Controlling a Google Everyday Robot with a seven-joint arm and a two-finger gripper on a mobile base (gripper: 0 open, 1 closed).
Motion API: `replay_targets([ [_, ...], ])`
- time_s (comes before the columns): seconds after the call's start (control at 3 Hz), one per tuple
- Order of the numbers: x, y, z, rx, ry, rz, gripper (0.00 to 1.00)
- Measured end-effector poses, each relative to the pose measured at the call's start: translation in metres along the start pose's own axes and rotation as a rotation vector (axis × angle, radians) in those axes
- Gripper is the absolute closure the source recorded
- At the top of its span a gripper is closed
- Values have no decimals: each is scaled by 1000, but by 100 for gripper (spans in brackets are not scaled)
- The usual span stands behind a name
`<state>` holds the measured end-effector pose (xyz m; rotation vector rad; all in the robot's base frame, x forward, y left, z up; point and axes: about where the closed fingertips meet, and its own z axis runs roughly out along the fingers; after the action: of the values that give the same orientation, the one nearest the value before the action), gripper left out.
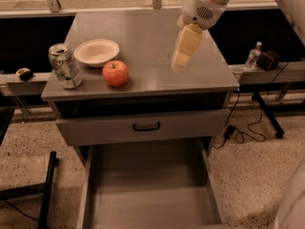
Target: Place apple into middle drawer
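Next, my right gripper should go to the upper part of the apple [117, 68], just in front of the white bowl, and close there.
The apple [116, 73], red-orange and round, sits on the grey cabinet top [143, 37] near its front left, just in front of a white bowl [96, 52]. The robot's right gripper hangs above the right half of the top, well to the right of the apple and not touching it, pointing down and to the left. Below, the middle drawer [148, 194] is pulled out, a long flat grey tray with low side walls and nothing in it.
A drink can [65, 66] stands at the top's left front corner. A closed drawer front with a black handle [146, 127] lies above the open drawer. A small bottle [252, 56] and a dark box [269, 59] stand on a ledge at right, with cables on the floor.
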<state>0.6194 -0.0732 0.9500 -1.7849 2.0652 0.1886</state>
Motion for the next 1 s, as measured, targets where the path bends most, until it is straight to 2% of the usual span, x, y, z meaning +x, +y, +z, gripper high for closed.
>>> replay_targets([
  [0.33,0,0,2,-1,0,-1,0],
  [0.67,-28,0,21,-14,-101,-12,0],
  [1.0,-72,-8,67,-51,-246,-1,0],
])
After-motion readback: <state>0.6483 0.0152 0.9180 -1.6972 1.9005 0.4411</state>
